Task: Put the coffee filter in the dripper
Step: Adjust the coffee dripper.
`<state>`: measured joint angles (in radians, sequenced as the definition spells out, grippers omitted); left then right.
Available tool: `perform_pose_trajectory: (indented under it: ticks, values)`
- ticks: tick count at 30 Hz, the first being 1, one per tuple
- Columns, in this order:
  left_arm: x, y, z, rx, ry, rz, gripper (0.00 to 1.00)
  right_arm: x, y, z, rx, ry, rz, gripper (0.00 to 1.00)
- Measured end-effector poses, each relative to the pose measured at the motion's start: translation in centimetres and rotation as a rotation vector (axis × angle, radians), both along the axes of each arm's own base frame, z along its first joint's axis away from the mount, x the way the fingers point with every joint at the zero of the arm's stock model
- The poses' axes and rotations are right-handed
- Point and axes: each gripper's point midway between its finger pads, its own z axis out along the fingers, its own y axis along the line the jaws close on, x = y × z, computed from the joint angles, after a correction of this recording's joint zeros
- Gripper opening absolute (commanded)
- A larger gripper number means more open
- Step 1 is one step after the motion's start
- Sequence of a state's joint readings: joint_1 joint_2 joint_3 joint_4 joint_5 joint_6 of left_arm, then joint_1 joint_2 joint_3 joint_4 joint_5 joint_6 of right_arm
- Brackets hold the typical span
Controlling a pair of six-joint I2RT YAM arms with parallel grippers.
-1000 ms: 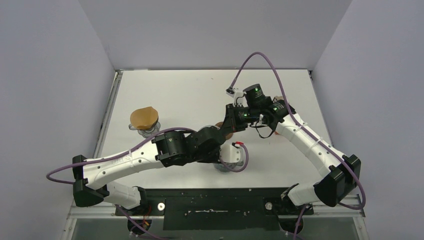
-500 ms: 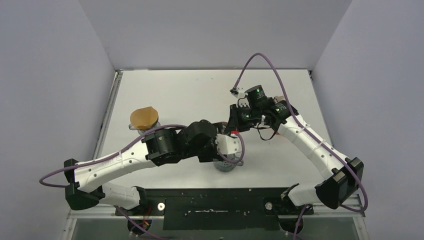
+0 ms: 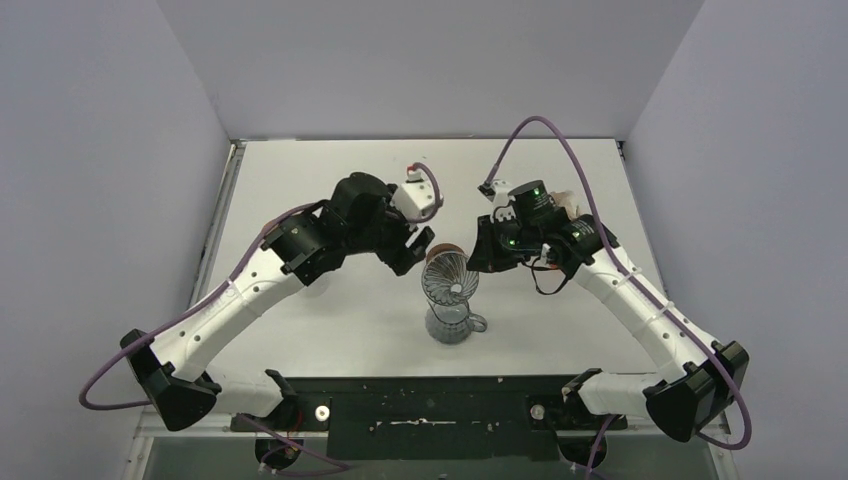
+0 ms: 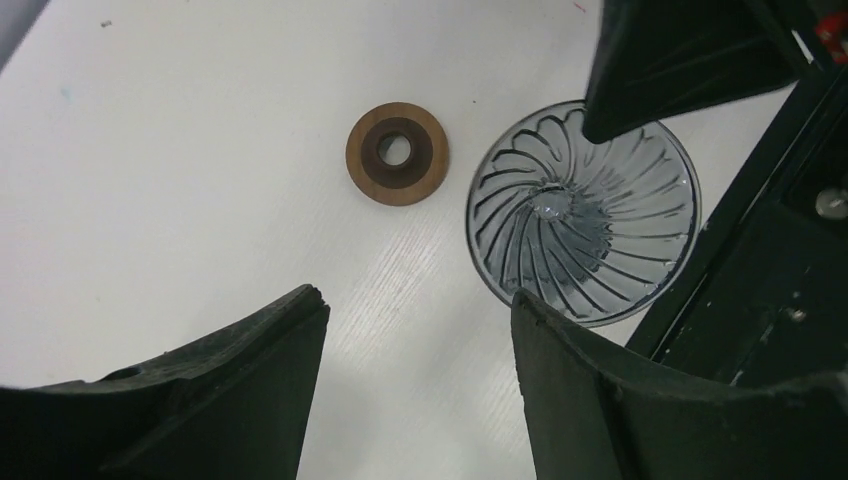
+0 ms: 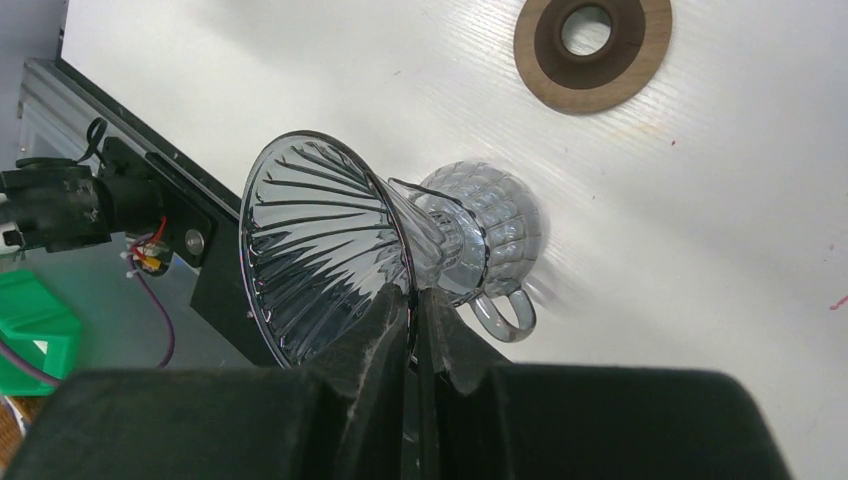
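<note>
My left gripper will next move to the brown ring collar behind the dripper, where it will close on the collar's inner edge (image 3: 443, 251) (image 4: 379, 152), at its hole.
The dripper (image 5: 320, 250) is a smoky ribbed cone and has no ring on it. My right gripper (image 5: 412, 292) is shut on its side and holds it tilted over a clear glass cup (image 5: 490, 230). In the top view the dripper (image 3: 447, 275) hangs just above the cup (image 3: 452, 325), with my right gripper (image 3: 478, 262) at its right. My left gripper (image 4: 415, 300) is open and empty above the table, left of the dripper (image 4: 583, 212); in the top view it (image 3: 412, 252) sits at the dripper's back left. The tan coffee filter is out of view.
A brown ring collar (image 4: 397, 153) lies flat on the table behind the dripper; it also shows in the right wrist view (image 5: 592, 40) and the top view (image 3: 441, 249). The black base plate (image 3: 430, 400) runs along the near edge.
My left arm has swung from the front centre to the back left, uncovering the dripper and cup and now covering the tan coffee filter. My right gripper has shifted slightly right.
</note>
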<state>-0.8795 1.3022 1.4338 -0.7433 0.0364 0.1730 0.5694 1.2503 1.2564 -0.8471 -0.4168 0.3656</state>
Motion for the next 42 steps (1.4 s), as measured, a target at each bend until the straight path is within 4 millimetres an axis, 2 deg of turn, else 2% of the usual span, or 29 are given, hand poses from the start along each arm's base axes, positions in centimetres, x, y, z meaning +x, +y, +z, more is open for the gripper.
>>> perform_pose_trajectory:
  ticks: [3, 6, 15, 23, 29, 34, 42]
  values:
    - [1.7, 0.8, -0.1, -0.082, 0.094, 0.084, 0.60, -0.2, -0.4, -0.1, -0.007, -0.016, -0.001, 0.00]
    - [2.4, 0.9, -0.6, -0.144, 0.196, 0.132, 0.58, -0.5, -0.7, 0.0, 0.000, -0.034, 0.001, 0.00]
    - [0.2, -1.9, -1.0, -0.289, 0.433, 0.095, 0.53, -0.7, -1.2, 0.8, 0.022, -0.099, -0.017, 0.00]
    - [0.3, -2.6, -2.7, -0.339, 0.530, 0.168, 0.53, 0.9, -3.4, 1.4, -0.047, -0.195, -0.131, 0.00]
    - [1.0, -3.3, -4.7, -0.367, 0.581, 0.232, 0.53, 2.0, -5.7, 1.5, -0.122, -0.254, -0.241, 0.00]
    - [2.8, -3.7, -6.6, -0.355, 0.579, 0.300, 0.52, 2.2, -7.5, 2.3, -0.158, -0.299, -0.322, 0.00]
    - [5.5, -4.3, -13.5, -0.223, 0.629, 0.421, 0.49, 2.0, -9.2, 3.1, -0.169, -0.356, -0.393, 0.00]
